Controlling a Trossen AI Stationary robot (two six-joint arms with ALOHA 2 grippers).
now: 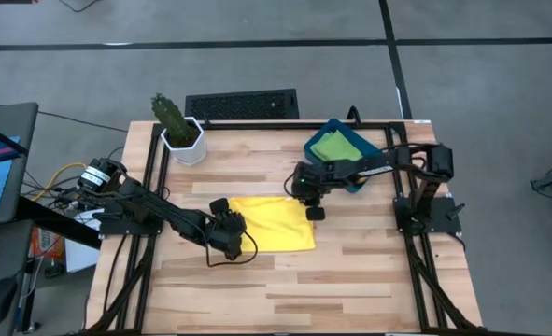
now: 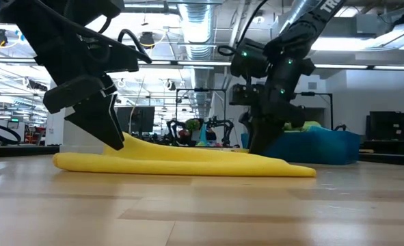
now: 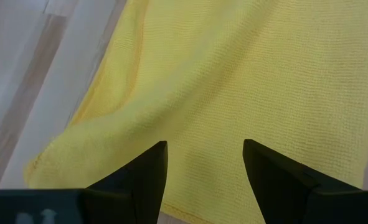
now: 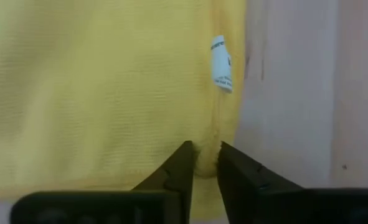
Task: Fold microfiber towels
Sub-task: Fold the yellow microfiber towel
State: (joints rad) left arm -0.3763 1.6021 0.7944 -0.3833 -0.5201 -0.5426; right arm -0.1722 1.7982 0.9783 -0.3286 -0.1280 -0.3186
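The yellow towel's upper layer ends short of the bottom layer's edge by the white label; I will re-pinch the towel's upper edge [image 4: 213,130] with my right gripper and pull it flush.
A bright yellow towel [image 1: 274,226] lies spread on the wooden table, mostly flat. Its left end rises in a low fold [image 2: 137,145]. My left gripper [image 1: 231,233] stands open over that left end, pointing down at a slant, with both fingers above the cloth [image 3: 202,124]. My right gripper [image 1: 313,207] is at the towel's far right corner, shut on its edge near a white label [image 4: 221,65]. A green towel [image 1: 332,147] lies in the teal bin [image 1: 366,149]. My left gripper's finger [image 2: 113,137] reaches the raised fold at the towel's left end, but I cannot tell whether it touches the cloth. My right gripper pinches a small bunch of the towel's right edge [image 4: 206,155] between its two fingers, just below the label. The fingers come from above, slanting down. The towel still lies on the table.
The teal bin stands at the table's far right, just behind my right arm. A potted cactus [image 1: 180,131] sits at the far left corner. A black grille [image 1: 243,105] lies beyond the far edge. Bare wood stretches along the near side [image 1: 285,289].
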